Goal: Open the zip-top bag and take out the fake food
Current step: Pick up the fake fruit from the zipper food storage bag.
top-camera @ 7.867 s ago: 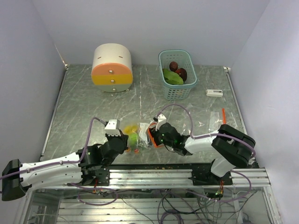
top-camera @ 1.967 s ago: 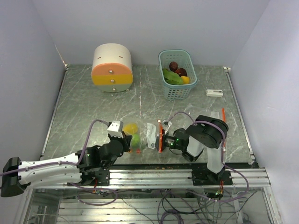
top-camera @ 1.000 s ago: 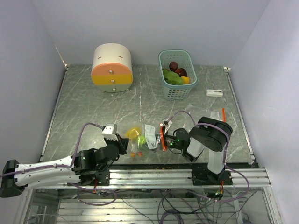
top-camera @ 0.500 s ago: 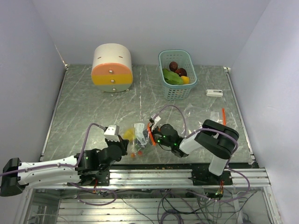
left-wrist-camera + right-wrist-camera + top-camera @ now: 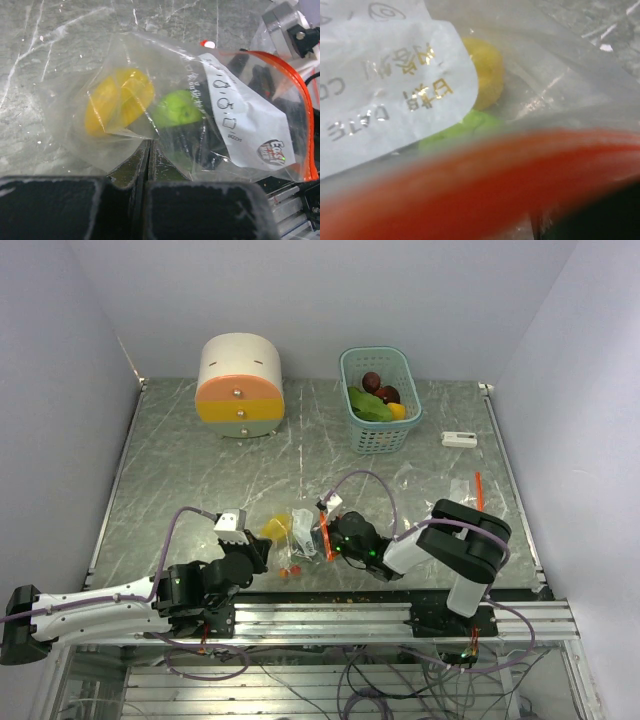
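Note:
My right gripper will take the lime-green fruit out of the clear zip-top bag and drop it in the teal basket (image 5: 356,377), just behind the green leafy piece.
The clear zip-top bag (image 5: 300,530) (image 5: 225,107) lies near the table's front edge, its orange zip strip (image 5: 306,115) (image 5: 470,185) toward the right arm. A yellow fruit (image 5: 117,100) (image 5: 485,72) and a lime-green fruit (image 5: 177,109) (image 5: 452,134) of the fake food sit inside it. My left gripper (image 5: 258,546) (image 5: 150,145) is shut, pinching the bag's bottom edge. My right gripper (image 5: 328,536) is at the bag's mouth. Dark parts of it show through the plastic in the left wrist view. The blurred zip strip crosses the lower part of its own view and hides its fingers.
A teal basket (image 5: 375,432) at the back holds a green leafy piece (image 5: 366,406), dark red pieces (image 5: 372,381) and a yellow-orange fruit (image 5: 398,411). A round cream-and-orange drawer box (image 5: 238,385) stands back left. A small white device (image 5: 459,439) lies at the right. Small red bits (image 5: 288,571) lie before the bag.
My right gripper has moved left, up to the bag's mouth. The bag has shifted a little to the left, and the left gripper still pinches it.

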Robot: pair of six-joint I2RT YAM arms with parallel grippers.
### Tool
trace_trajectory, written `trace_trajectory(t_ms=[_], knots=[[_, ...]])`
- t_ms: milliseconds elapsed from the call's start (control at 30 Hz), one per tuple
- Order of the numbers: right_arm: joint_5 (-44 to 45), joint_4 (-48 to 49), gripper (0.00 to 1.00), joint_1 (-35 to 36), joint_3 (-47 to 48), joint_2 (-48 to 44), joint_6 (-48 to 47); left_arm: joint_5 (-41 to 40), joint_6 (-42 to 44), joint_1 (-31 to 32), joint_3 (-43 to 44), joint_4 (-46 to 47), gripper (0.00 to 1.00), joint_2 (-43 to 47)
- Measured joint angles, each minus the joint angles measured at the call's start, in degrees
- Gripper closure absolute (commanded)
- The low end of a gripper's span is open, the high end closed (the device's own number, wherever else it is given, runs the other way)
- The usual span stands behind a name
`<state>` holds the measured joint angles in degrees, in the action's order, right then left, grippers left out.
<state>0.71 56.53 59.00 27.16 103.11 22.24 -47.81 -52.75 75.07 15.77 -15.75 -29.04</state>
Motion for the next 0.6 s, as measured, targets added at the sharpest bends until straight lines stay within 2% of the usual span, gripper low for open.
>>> trace_trajectory(t_ms=[200,600], knots=[[2.56,-3.78,0.39,-0.02,-4.11,-7.67,0.87,-0.68,-1.09,0.0,0.0,-2.56,0.93,1.77],[9.22,-15.28,0.4,-3.54,-9.03,-29.44,-1.07,-2.03,-3.13,0.0,-0.22,-5.22,0.93,2.84]])
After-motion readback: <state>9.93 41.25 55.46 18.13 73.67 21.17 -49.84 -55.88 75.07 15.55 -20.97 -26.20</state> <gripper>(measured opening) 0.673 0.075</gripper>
